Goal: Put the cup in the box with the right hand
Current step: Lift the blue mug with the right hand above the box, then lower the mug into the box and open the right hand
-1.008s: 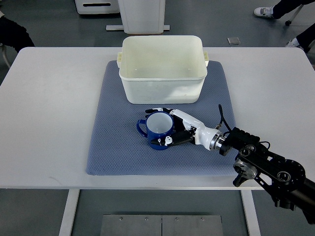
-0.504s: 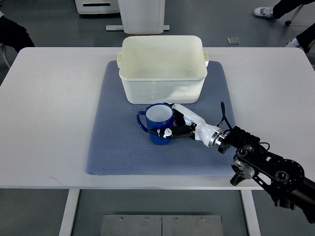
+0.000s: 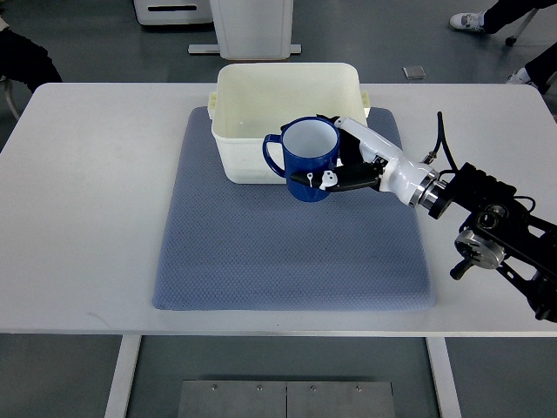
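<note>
Next, my right gripper lets go of the dark blue cup inside the cream box (image 3: 258,128), just behind the front side of the box.
A dark blue cup (image 3: 305,158) with a white inside and a handle pointing left is held upright in the air by my right hand (image 3: 344,164). The hand's fingers are shut around the cup's right side. The cup hangs over the front wall of the cream box (image 3: 287,122), which stands open at the back of the blue-grey mat (image 3: 261,244). The right arm (image 3: 487,231) comes in from the right edge. The left arm is out of view.
The mat lies on a white table (image 3: 87,192). A white machine base (image 3: 252,26) stands beyond the table's far edge. A person's shoes (image 3: 466,19) show at the top right on the floor.
My right hand has lifted the cup off the mat and carried it up and back to the box's front wall. The arm has swung up and to the right.
</note>
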You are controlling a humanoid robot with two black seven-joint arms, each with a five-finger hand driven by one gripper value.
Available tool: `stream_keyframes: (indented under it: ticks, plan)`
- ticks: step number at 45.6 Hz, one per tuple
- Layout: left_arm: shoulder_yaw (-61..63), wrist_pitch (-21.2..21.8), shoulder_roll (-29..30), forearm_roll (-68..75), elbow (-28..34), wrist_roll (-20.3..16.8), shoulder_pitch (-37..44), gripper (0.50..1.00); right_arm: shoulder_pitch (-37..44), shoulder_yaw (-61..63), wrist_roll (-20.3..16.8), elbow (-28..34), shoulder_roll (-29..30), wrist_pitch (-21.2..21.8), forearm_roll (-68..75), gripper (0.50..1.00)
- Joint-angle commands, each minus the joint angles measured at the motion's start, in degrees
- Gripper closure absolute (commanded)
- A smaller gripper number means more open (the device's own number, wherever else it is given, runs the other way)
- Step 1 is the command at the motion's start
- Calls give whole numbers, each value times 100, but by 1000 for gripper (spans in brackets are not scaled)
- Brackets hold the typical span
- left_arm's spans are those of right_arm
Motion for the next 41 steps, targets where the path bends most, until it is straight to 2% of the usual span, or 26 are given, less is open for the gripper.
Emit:
stream_keyframes:
  ticks: [1,12,19,41]
  plan:
    - [0,-1,0,-2,0,0,1,500,291,16,-125,-19,-76,-8,231,1000]
    - [0,-1,0,-2,0,0,1,500,907,7,-495,-292,-58,-175,469,1000]
    - [0,-1,0,-2,0,0,1,500,1153,7,-767,-792,301,-596,478,1000]
    - [0,-1,0,-2,0,0,1,500,1302,-54,-934,-1997,1286,-1361,442,1000]
